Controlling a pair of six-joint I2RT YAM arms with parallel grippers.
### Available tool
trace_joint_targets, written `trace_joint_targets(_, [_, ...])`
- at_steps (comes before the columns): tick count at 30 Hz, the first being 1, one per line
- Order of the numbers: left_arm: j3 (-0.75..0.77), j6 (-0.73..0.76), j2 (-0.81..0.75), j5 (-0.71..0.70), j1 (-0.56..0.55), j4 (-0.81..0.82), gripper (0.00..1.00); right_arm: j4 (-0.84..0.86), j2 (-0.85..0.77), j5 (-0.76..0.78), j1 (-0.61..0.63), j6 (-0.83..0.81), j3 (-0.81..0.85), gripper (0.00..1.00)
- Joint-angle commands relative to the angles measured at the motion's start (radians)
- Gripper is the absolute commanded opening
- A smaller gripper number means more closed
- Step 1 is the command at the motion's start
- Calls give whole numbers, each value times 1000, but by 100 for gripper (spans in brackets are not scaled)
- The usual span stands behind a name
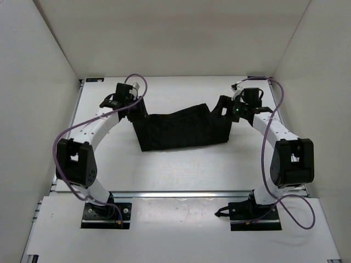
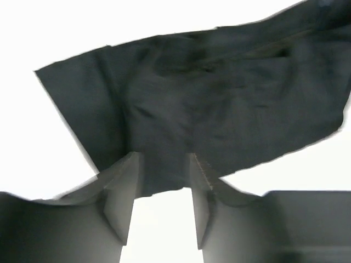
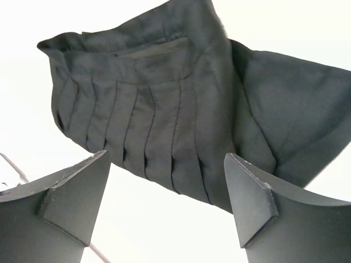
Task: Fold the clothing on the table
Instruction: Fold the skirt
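The clothing's pleated part lies over its plain end flap. My right gripper needs to grab the clothing's near edge (image 3: 278, 174) next to that overlap and pull the flap out before folding.
The clothing (image 1: 181, 130) is a black pleated garment lying as a wide band across the middle of the white table (image 1: 181, 172). My left gripper (image 1: 137, 110) is at the garment's left end. In the left wrist view the clothing (image 2: 219, 98) spreads out ahead, and its near edge reaches between the tips of the left gripper (image 2: 163, 167), whose jaws stand apart and do not press on it. My right gripper (image 1: 224, 107) is at the right end. In the right wrist view the right gripper (image 3: 167, 156) is wide open, with the pleats of the clothing (image 3: 164, 109) just beyond its fingertips.
White enclosure walls (image 1: 38, 82) close in the table on the left, back and right. A silver rail (image 1: 181, 193) runs across the front of the table, just behind both arm bases. Purple cables (image 1: 137, 82) loop off each arm.
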Motion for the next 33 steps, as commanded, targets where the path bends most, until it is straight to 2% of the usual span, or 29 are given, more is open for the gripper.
trace_joint_targets(1, [-74,-22,-74,-4,-81,111,42,-12,19,85,67,-97,12,81])
trace_joint_targets(2, [-96,-34,-62,2,-86,133,20,-28,45,108,88,-132,17,79])
trace_joint_targets(3, [-110,-38,-51,13,-101,139,8,-34,50,120,97,-155,22,77])
trace_joint_targets(4, [-128,-44,-45,16,-114,148,0,-46,74,129,104,-164,25,76])
trace_joint_targets(9, [-174,-56,-7,2,-149,151,0,-79,108,192,121,-200,23,74])
trace_joint_targets(11, [-206,-71,-1,-7,-148,166,0,-74,108,221,116,-204,17,68])
trace_joint_targets(14, [-210,-73,41,-6,-120,141,0,-76,131,241,88,-201,13,43])
trace_joint_targets(15, [-208,-77,51,-3,-126,128,0,-80,139,229,76,-201,14,31])
trace_joint_targets(16, [-197,-74,67,-18,-122,124,0,-85,151,225,67,-200,23,23])
trace_joint_targets(19, [-179,-77,108,-52,-137,81,0,-137,194,249,73,-201,55,8])
trace_joint_targets(22, [-147,-79,145,-84,-141,39,0,-189,246,318,87,-218,75,0])
trace_joint_targets(26, [-147,-81,154,-73,-134,30,0,-232,260,292,70,-216,86,3])
trace_joint_targets(27, [-145,-78,151,-79,-134,32,0,-224,243,286,64,-210,89,6])
trace_joint_targets(29, [-144,-81,150,-87,-137,30,0,-208,215,283,55,-193,68,22])
trace_joint_targets(30, [-151,-81,150,-84,-135,32,0,-200,200,280,46,-192,66,23])
trace_joint_targets(33, [-157,-84,156,-76,-137,24,0,-191,177,271,23,-186,59,38])
